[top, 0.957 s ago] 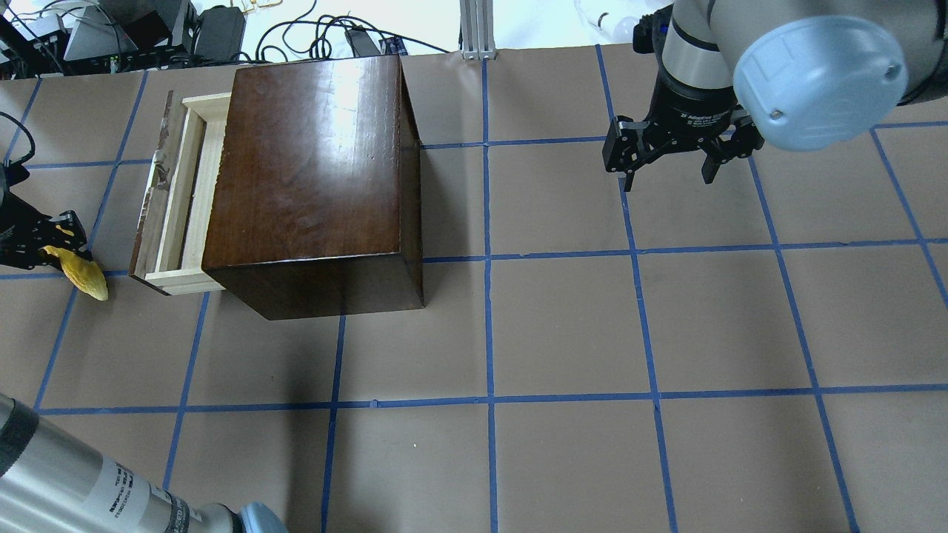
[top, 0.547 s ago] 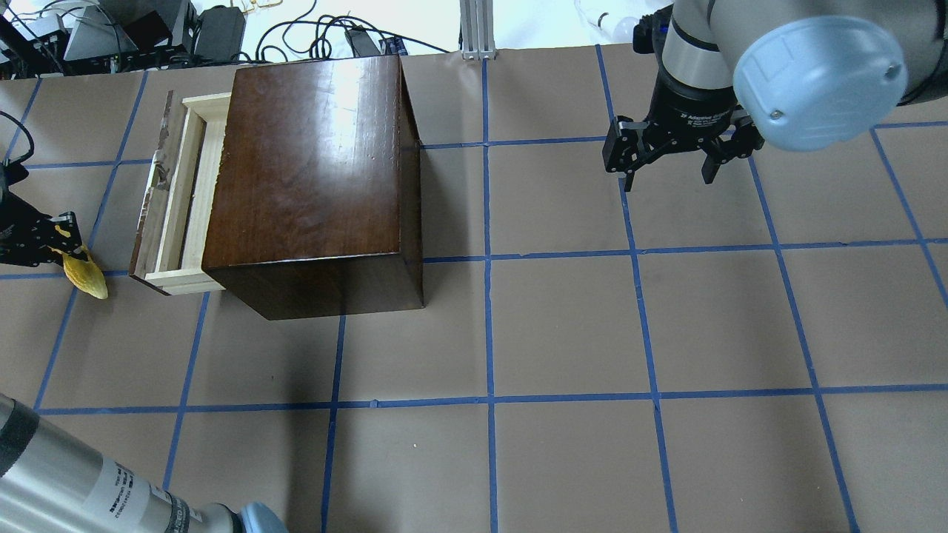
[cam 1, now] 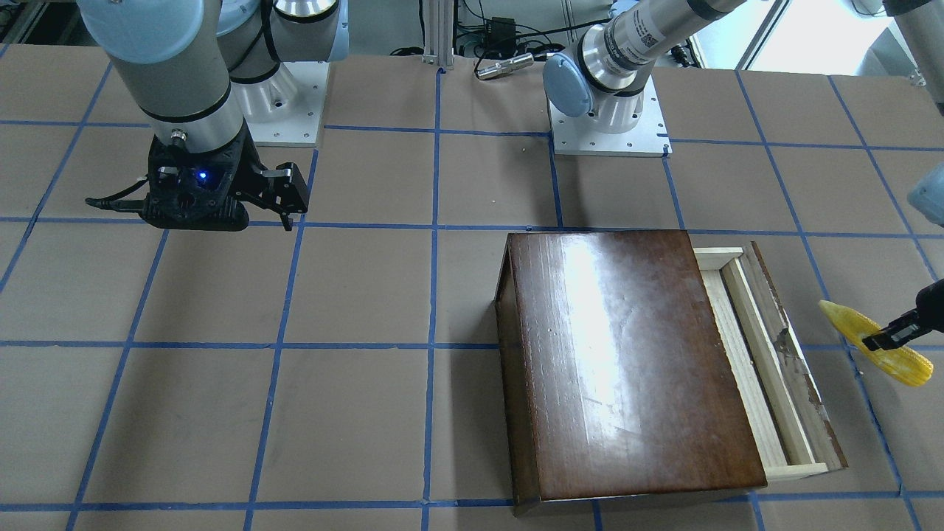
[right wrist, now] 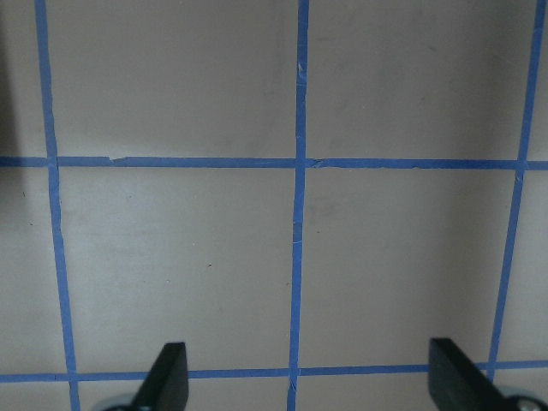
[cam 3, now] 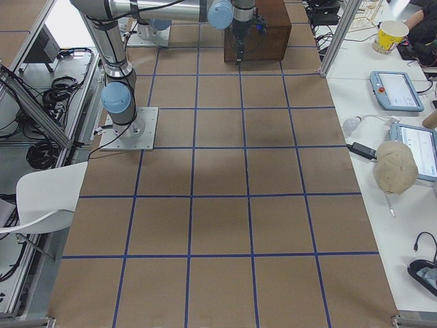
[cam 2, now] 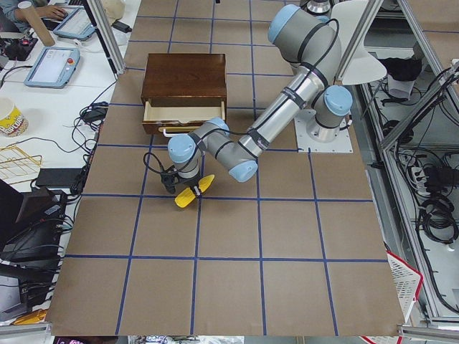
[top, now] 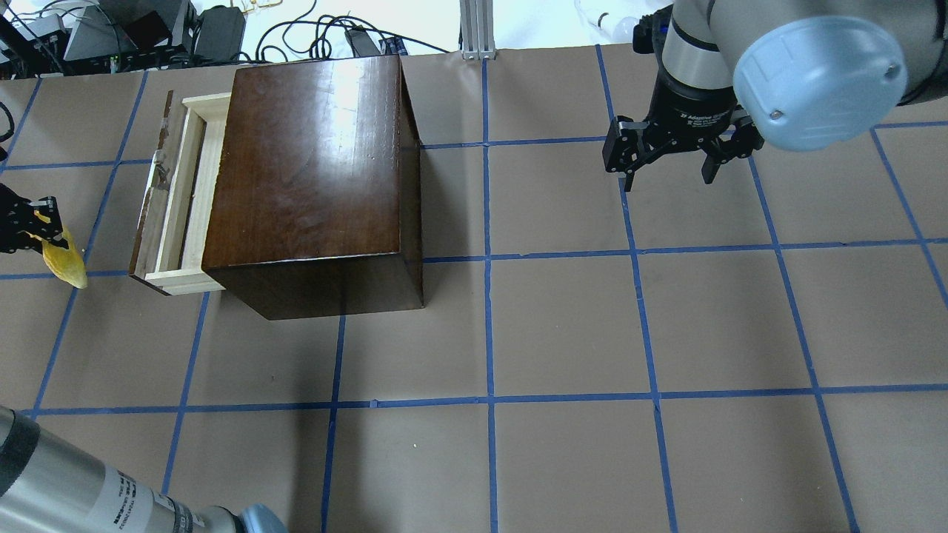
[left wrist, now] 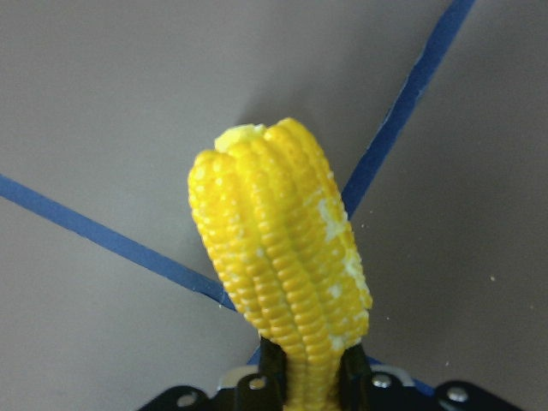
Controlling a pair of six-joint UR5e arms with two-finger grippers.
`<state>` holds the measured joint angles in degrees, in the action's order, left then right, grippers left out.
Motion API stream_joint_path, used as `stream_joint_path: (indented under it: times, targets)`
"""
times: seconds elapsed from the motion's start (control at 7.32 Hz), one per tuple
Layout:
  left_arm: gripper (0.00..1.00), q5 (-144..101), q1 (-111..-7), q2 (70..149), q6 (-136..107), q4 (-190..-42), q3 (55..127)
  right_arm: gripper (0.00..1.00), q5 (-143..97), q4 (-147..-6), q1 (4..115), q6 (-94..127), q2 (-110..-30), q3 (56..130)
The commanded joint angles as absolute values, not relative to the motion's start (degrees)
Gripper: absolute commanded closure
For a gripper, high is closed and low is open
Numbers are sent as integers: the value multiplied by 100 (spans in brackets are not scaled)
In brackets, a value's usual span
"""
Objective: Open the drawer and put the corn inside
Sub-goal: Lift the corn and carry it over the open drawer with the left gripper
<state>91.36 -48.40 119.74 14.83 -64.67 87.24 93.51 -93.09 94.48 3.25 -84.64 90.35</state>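
My left gripper is to release the corn, now held over the table in front of the open drawer, inside the drawer (cam 1: pixel 762 324) along the cabinet's edge, toward the end by the arm bases.
The corn (top: pixel 64 258) is a yellow cob held in my left gripper (top: pixel 33 226), which is shut on it left of the drawer, near the top view's left edge. The cob fills the left wrist view (left wrist: pixel 278 265), pinched around its middle between the fingers (left wrist: pixel 270 377). It also shows in the front view (cam 1: pixel 881 352) and the left side view (cam 2: pixel 193 192). The drawer (top: pixel 178 200) of pale wood is pulled partly out of the dark-brown box (top: pixel 311 170), with its inside bare (cam 1: pixel 763 369). My right gripper (top: pixel 670 174) is open and empty over the table at the far right.
The brown paper table (top: pixel 563 326) carries a blue tape grid. Cables and equipment (top: pixel 111 33) lie beyond the far edge behind the box. My left arm's forearm (top: pixel 67 488) crosses the near left corner. The arm bases (cam 1: pixel 608 125) stand at the robot's side.
My left gripper has moved straight up a little with the corn in it, and the cob's tip has risen off the tape line. The right arm and the drawer have not moved.
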Motion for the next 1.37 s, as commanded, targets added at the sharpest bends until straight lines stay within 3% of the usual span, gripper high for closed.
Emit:
stream_joint_path:
  times: [0.0,0.82,1.23]
  targets:
    - [100,9184,-5000,11638,1695,-7021,8464,0,9343,-9308,9448,325,-8464,9035]
    - [100,9308,-6361,10505,2382,-8127,8455,0,9334,-9316,9448,325,-8464,9035]
    - [100,9273,-7082,10301,2408,-8323,8516,0,9334,-9308,9448,325,-8464,9035]
